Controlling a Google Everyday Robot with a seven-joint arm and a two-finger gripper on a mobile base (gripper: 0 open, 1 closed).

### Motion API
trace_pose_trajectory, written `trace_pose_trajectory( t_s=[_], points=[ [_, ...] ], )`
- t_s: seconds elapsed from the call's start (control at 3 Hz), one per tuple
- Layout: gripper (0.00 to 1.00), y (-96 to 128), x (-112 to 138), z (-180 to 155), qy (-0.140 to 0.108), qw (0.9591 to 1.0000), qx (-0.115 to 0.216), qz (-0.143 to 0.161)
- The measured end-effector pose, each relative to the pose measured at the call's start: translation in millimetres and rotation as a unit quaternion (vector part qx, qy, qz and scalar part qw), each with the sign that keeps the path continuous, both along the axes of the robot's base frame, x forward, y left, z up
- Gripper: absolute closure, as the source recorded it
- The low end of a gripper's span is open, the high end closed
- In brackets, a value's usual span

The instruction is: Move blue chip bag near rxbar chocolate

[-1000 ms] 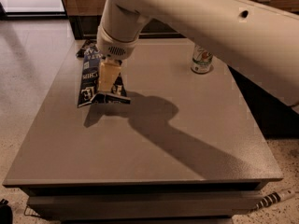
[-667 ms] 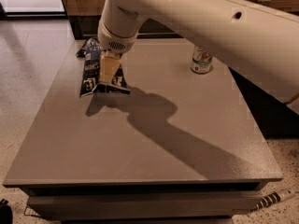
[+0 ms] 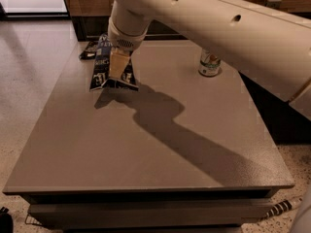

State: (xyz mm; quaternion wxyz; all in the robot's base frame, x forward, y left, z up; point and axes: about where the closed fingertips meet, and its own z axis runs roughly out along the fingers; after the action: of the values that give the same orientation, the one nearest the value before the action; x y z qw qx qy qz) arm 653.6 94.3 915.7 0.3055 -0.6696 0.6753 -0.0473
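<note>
Next, my gripper lets go of the blue chip bag at the grey table's far edge [image 3: 120, 50], beside the rxbar chocolate.
The blue chip bag [image 3: 101, 64] is a crinkled dark navy foil bag with white lettering. It hangs lifted over the far left part of the grey table [image 3: 146, 144]. My gripper [image 3: 118, 67] is shut on the bag from above, its tan fingers [image 3: 116, 63] pressed against the foil. The rxbar chocolate [image 3: 89, 50] is a small flat black wrapper at the table's far left corner, just behind and left of the bag. The bag's top edge is close to it, and part of the bar is hidden by the bag.
A green-white soda can [image 3: 209, 63] stands upright at the far right of the table. My white arm [image 3: 218, 23] crosses the upper right of the view. The arm's shadow runs diagonally across the table's middle. A pale floor lies to the left.
The gripper has carried the bag a little farther back, closer to the black bar. The can has not moved.
</note>
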Motion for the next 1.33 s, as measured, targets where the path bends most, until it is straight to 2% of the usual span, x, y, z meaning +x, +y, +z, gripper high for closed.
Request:
trace_pose_trajectory(
  t_s=[0.67,1.33],
  points=[
    [1.00,-3,6,-1,-0.002,1.0000,0.000,-0.004],
    [1.00,-52,91,-8,-0.043,0.9967,0.017,-0.067]
  ],
)
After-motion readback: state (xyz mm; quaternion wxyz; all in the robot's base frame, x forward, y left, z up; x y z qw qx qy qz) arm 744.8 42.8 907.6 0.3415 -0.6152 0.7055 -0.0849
